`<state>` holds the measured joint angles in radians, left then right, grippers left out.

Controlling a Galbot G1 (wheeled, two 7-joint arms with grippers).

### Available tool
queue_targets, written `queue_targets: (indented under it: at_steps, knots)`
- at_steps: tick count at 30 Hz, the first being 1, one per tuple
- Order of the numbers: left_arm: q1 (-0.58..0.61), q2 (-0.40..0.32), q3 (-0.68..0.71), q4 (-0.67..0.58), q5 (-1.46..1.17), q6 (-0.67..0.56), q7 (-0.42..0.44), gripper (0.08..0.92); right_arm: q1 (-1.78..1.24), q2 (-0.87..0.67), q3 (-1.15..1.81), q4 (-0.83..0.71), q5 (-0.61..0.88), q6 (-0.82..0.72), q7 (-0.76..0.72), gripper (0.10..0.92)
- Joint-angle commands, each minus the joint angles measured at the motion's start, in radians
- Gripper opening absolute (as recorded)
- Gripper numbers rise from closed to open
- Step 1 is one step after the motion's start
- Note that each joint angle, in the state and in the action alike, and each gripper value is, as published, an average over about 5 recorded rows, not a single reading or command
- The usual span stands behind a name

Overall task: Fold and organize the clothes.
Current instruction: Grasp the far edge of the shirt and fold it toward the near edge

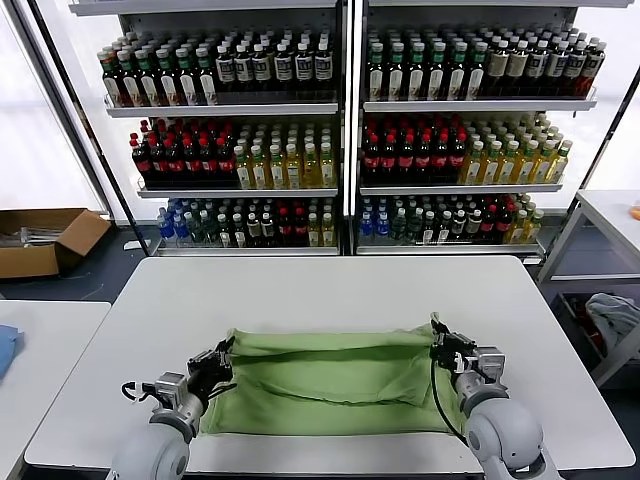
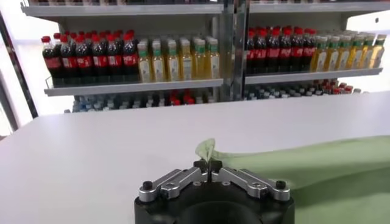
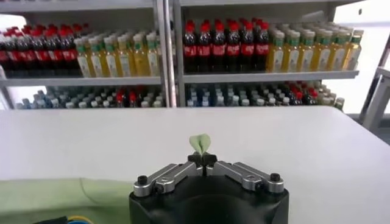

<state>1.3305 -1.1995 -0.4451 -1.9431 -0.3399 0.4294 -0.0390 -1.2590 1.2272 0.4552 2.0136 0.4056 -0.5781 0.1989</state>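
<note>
My left gripper is pinching a small tuft at the shirt's far corner. It should grab a fuller bunch of the shirt's end (image 1: 243, 372) before it drags the shirt.
A light green shirt (image 1: 330, 385) lies folded into a wide band near the front edge of the white table (image 1: 330, 290). My left gripper (image 1: 222, 350) is shut on the band's far left corner, and a small tuft of green fabric (image 2: 206, 148) sticks out between its fingertips (image 2: 208, 164). My right gripper (image 1: 440, 340) is shut on the far right corner, with a green tuft (image 3: 200, 143) pinched at its tips (image 3: 202, 160). The held edge is raised slightly and stretched between the two grippers. Collar, buttons and print are hidden.
Shelves of bottled drinks (image 1: 340, 130) stand behind the table. A cardboard box (image 1: 45, 240) lies on the floor at the left. A second white table (image 1: 40, 350) with a blue cloth (image 1: 6, 350) is at the left. A rack holding grey-white fabric (image 1: 610, 315) is at the right.
</note>
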Motion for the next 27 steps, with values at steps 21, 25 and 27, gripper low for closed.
queue_targets:
  at_steps: [21, 25, 27]
  knots:
    - [0.079, -0.023, -0.003, 0.0, 0.055, -0.018, 0.026, 0.086, -0.142, 0.034, -0.01, 0.01, -0.092, 0.007, 0.025, 0.107]
    - [0.081, -0.029, 0.001, 0.0, 0.066, -0.021, 0.032, 0.086, -0.137, 0.043, -0.017, -0.025, -0.106, 0.016, 0.026, 0.107]
    - [0.082, -0.033, 0.002, 0.0, 0.073, -0.024, 0.034, 0.086, -0.134, 0.046, -0.018, -0.043, -0.11, 0.021, 0.027, 0.107]
